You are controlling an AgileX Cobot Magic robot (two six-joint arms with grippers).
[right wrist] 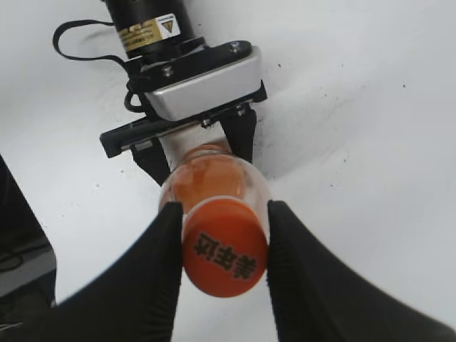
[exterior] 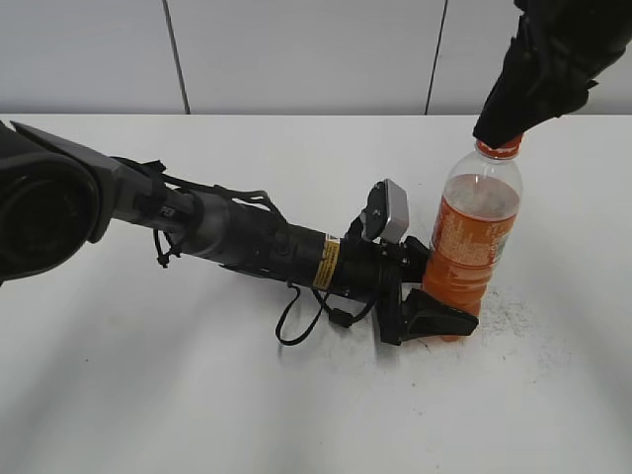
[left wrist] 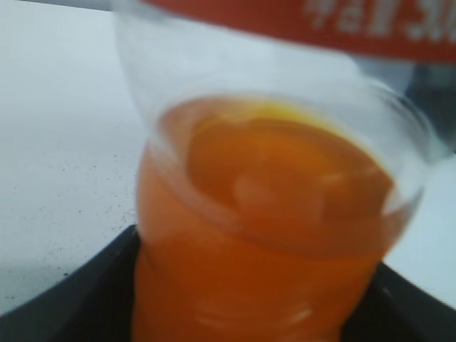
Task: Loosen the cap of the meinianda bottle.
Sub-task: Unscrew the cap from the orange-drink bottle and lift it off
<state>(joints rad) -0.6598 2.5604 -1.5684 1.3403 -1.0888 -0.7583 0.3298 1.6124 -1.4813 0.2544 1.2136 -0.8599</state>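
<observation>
The cap sits on the neck and my right gripper is at the end of its twist, so next I open it, turn the wrist back and grip the cap's sides [right wrist: 225,246] again.
The meinianda bottle [exterior: 476,237], clear with orange drink and an orange label, stands upright on the white table. My left gripper [exterior: 434,316] is shut on its ribbed lower body [left wrist: 256,271], lying low along the table. The orange cap [right wrist: 224,246] sits on the neck, with dark printed characters on top. My right gripper [right wrist: 222,249] comes down from above and its two black fingers press the cap from both sides. In the exterior view the cap is hidden by the right gripper [exterior: 499,133]; only the orange neck ring [exterior: 499,150] shows.
The white table [exterior: 197,395] spreads around the bottle, with dark specks near the bottle's base. The left arm [exterior: 247,242] with a looping black cable lies across the table's middle. A grey panelled wall [exterior: 296,49] stands behind.
</observation>
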